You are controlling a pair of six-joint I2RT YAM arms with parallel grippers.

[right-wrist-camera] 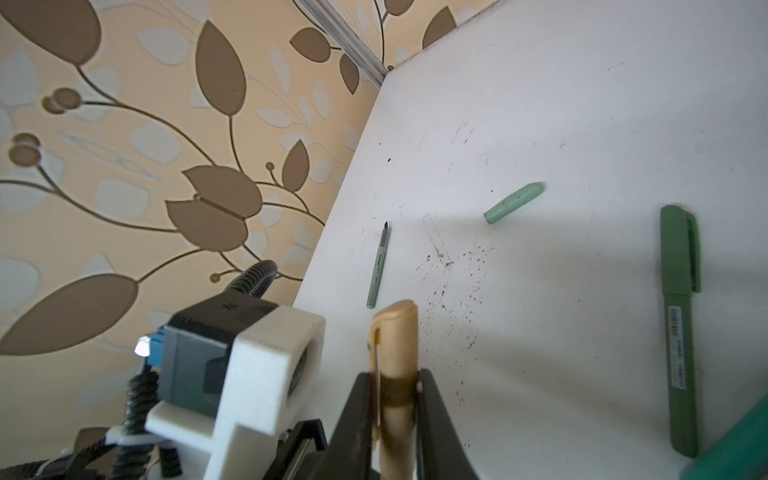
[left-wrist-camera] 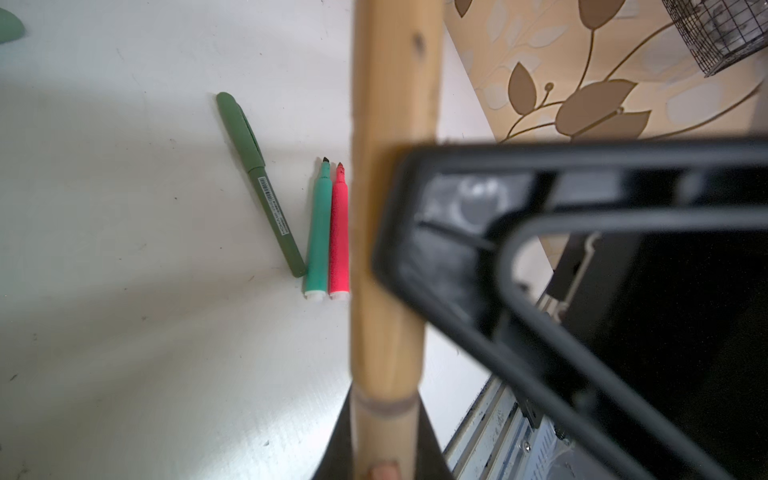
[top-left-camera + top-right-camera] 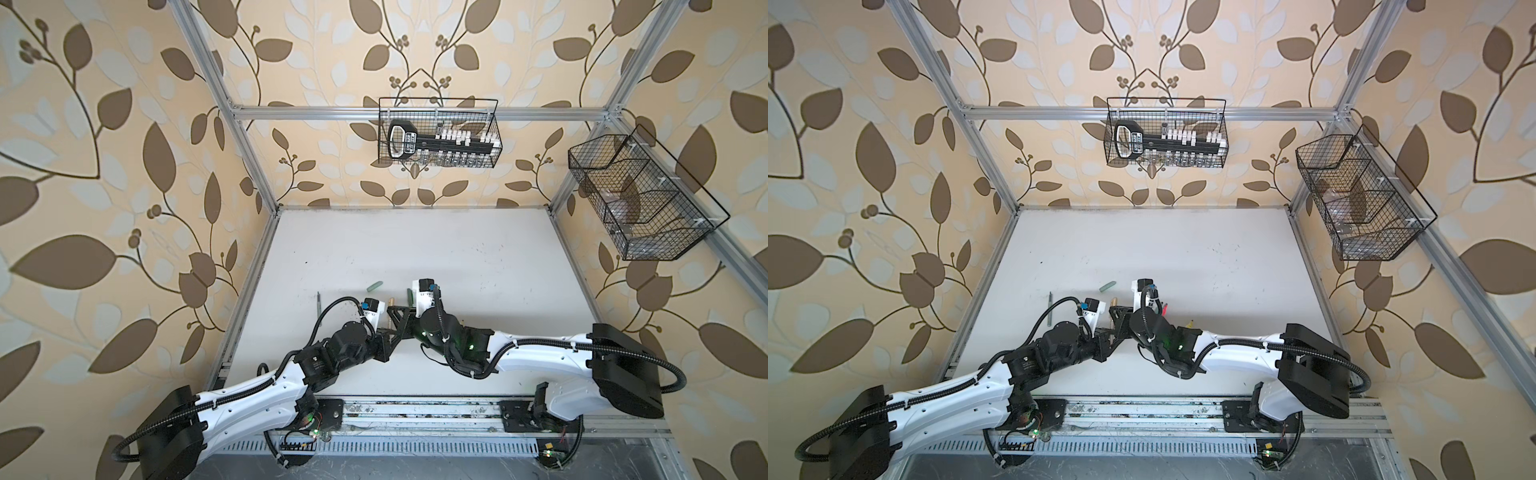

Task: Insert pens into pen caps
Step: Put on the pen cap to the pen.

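Observation:
The right gripper is low at the base of the tan cap, so it should open, back away and take the cap near its top end (image 1: 398, 316).
A tan pen (image 3: 390, 318) with its tan cap (image 1: 395, 332) on stands between both grippers above the table. My left gripper (image 2: 384, 469) is shut on the pen's lower body. My right gripper (image 1: 394, 376) flanks the cap's base band, jaws slightly open with thin slivers of light at the sides. A capped dark green pen (image 2: 259, 183) lies beside uncapped green (image 2: 318, 232) and pink-red (image 2: 339, 232) markers. A sage green cap (image 1: 514, 203) and an uncapped grey-green pen (image 1: 378, 270) lie further left. A yellow marker (image 3: 1190, 322) peeks out behind the right arm.
The white table (image 3: 415, 249) is walled by patterned panels and an aluminium frame. A wire basket (image 3: 438, 133) hangs on the back rail, another (image 3: 640, 199) on the right rail. The left wrist camera (image 1: 249, 365) sits close beside the right gripper.

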